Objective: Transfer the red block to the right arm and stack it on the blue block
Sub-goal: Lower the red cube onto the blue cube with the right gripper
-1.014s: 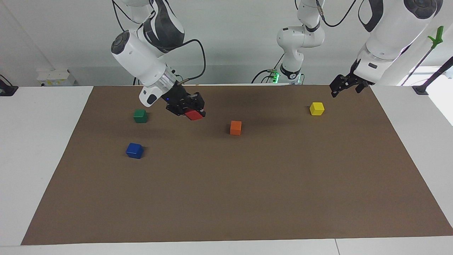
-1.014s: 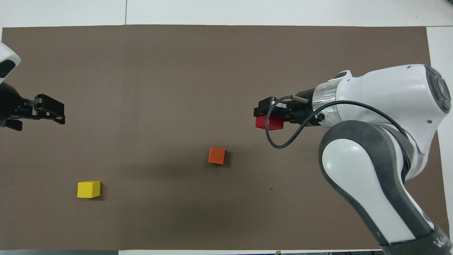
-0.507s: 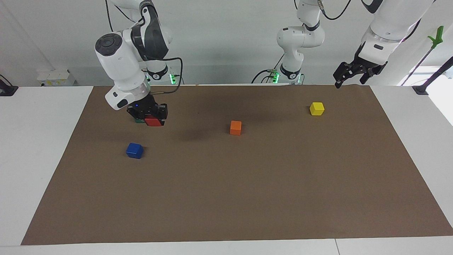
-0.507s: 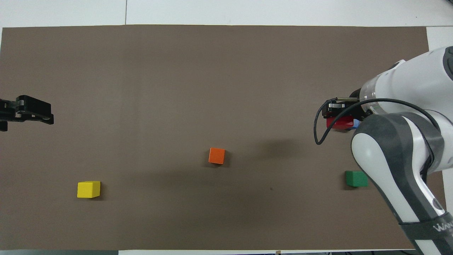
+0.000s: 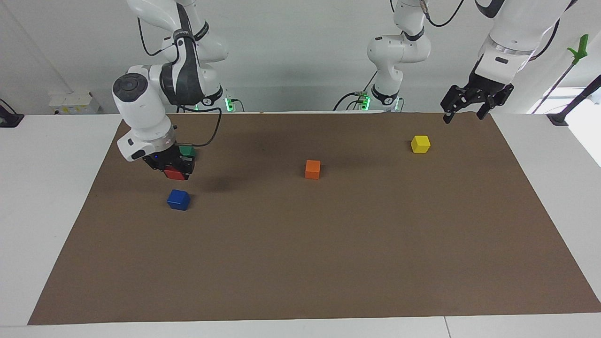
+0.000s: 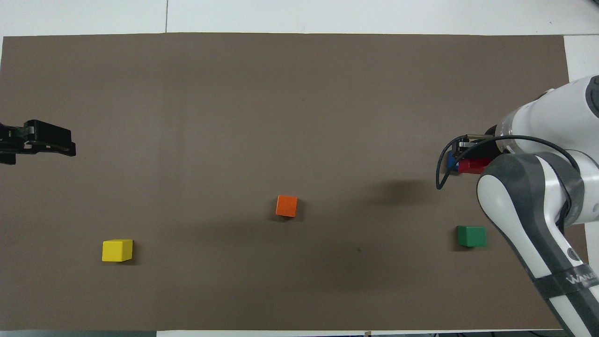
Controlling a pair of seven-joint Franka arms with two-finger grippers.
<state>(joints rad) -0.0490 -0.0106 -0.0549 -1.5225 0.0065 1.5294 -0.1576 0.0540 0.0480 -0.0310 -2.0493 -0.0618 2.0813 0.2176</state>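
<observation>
Next, my right gripper stacks the red block on the blue block (image 6: 466, 157) beyond the green block.
My right gripper (image 5: 176, 170) is shut on the red block (image 5: 177, 175) and holds it in the air just above the blue block (image 5: 178, 199), which rests on the brown mat; a small gap shows between the two. In the overhead view the red block (image 6: 472, 165) covers most of the blue block (image 6: 450, 161), and the right gripper (image 6: 471, 154) is largely hidden under its own wrist. My left gripper (image 5: 464, 115) is open and empty, raised over the mat's edge near the yellow block; it waits there, and also shows in the overhead view (image 6: 70, 144).
A green block (image 5: 188, 150) lies just nearer to the robots than the blue one. An orange block (image 5: 312, 169) sits mid-mat and a yellow block (image 5: 420, 144) toward the left arm's end. The brown mat (image 5: 328, 258) covers the white table.
My right arm swung from mid-mat, near the orange block, toward its own end with the red block, and now holds it lower, over the blue block. My left gripper drew back and rose slightly.
</observation>
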